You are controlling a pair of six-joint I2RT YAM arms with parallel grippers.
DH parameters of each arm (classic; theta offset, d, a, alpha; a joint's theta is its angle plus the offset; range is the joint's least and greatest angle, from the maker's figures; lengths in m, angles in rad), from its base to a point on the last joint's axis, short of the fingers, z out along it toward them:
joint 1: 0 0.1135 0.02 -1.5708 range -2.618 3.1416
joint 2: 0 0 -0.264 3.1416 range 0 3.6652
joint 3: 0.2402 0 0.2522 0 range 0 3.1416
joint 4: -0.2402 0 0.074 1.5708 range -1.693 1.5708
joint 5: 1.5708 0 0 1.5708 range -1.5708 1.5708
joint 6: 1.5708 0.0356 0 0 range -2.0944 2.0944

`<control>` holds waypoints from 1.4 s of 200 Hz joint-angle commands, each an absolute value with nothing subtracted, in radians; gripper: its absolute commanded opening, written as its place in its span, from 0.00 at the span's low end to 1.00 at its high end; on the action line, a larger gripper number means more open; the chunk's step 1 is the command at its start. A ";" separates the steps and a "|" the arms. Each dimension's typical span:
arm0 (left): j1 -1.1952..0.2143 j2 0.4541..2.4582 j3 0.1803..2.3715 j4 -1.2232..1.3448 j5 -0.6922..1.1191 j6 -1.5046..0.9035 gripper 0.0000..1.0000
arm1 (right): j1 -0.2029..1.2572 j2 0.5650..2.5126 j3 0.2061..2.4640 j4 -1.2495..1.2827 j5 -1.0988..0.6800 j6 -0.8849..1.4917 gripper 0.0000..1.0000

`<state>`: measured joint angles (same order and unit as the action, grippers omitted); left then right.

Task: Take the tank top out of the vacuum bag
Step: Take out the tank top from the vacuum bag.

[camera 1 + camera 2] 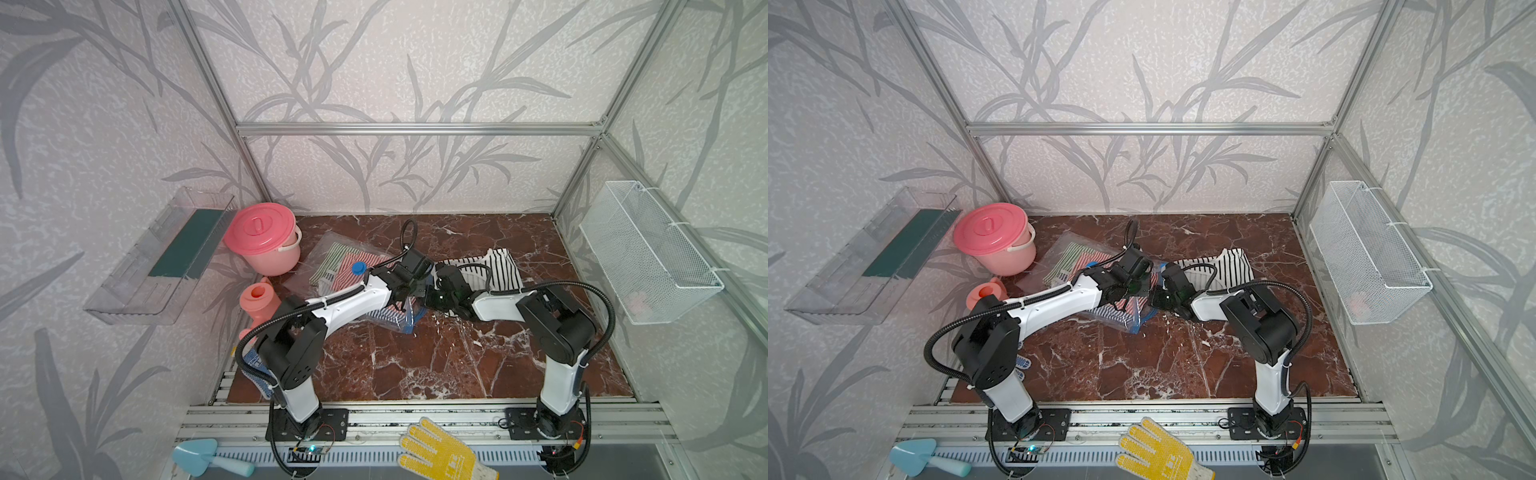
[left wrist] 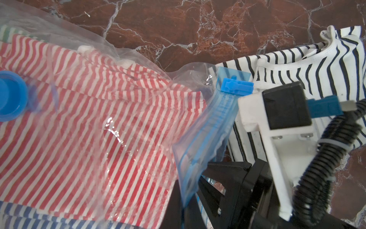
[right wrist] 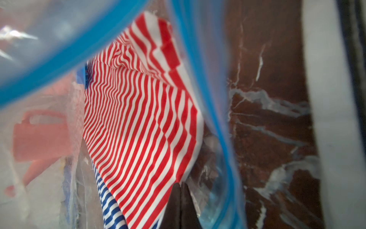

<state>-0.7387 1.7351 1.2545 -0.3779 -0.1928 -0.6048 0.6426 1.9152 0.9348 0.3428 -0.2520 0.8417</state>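
My right gripper needs to open and take the cloth further in before pulling (image 3: 155, 164), because its fingers meet only the outer edge of the red-striped tank top.
The clear vacuum bag (image 1: 332, 266) lies left of centre, with its blue valve cap (image 2: 10, 97) on top and striped tops inside. My left gripper (image 2: 187, 202) is shut on the bag's blue zip strip (image 2: 210, 138) and holds that edge up. My right gripper (image 3: 180, 185) reaches into the bag's mouth. Its fingers are shut together on the edge of the red-striped tank top (image 3: 142, 119), which lies over a blue-striped one (image 3: 111, 208). In both top views the two grippers (image 1: 405, 305) (image 1: 428, 297) meet at the bag's opening. A black-and-white striped top (image 1: 503, 266) lies outside the bag.
A pink lidded bucket (image 1: 262, 237) and a pink watering can (image 1: 259, 301) stand left of the bag. A clear shelf (image 1: 158, 257) hangs on the left wall, a wire basket (image 1: 648, 253) on the right. A yellow glove (image 1: 440, 453) and a blue trowel (image 1: 203, 457) lie at the front.
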 commanded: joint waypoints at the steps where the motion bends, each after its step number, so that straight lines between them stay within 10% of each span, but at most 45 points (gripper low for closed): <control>1: -0.746 1.708 1.253 -0.373 -0.215 -0.610 0.00 | 0.648 1.897 0.963 0.321 -0.242 0.827 0.04; 280: -0.747 1.693 1.249 -0.354 -0.152 -0.624 0.00 | 0.654 1.983 1.122 0.137 -0.172 0.781 0.36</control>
<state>-0.7406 1.7351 1.2537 -0.3702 -0.1692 -0.6064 0.6491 1.9583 1.0939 0.1486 -0.1802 0.7879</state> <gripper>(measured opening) 0.045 0.356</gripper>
